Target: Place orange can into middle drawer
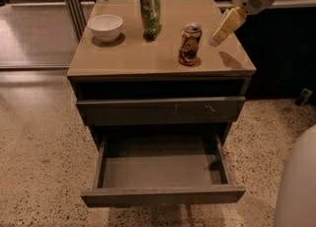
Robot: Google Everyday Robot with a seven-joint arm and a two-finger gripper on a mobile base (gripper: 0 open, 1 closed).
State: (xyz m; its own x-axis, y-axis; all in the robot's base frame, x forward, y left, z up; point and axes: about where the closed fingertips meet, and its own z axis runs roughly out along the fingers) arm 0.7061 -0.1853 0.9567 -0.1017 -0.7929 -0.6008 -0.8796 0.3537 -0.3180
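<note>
Next, I close my gripper around the upper half of the orange can [190,39], just under the silver top of the can.
The orange can [190,44] stands upright on the tan cabinet top [133,56], right of centre, silver top up. My gripper [224,27] hangs above the right part of the top, just right of the can and apart from it, with nothing seen in it. Its arm comes in from the upper right corner. The middle drawer [163,195] is pulled out low at the front, and its grey inner floor holds nothing. Above it is a shut drawer front [148,110] with small pale scuffs.
A green snack bag [149,6] stands at the back centre of the top, left of the can. A white bowl [105,26] sits at the back left. Speckled floor surrounds the cabinet. A pale rounded part of the robot [298,186] fills the bottom right corner.
</note>
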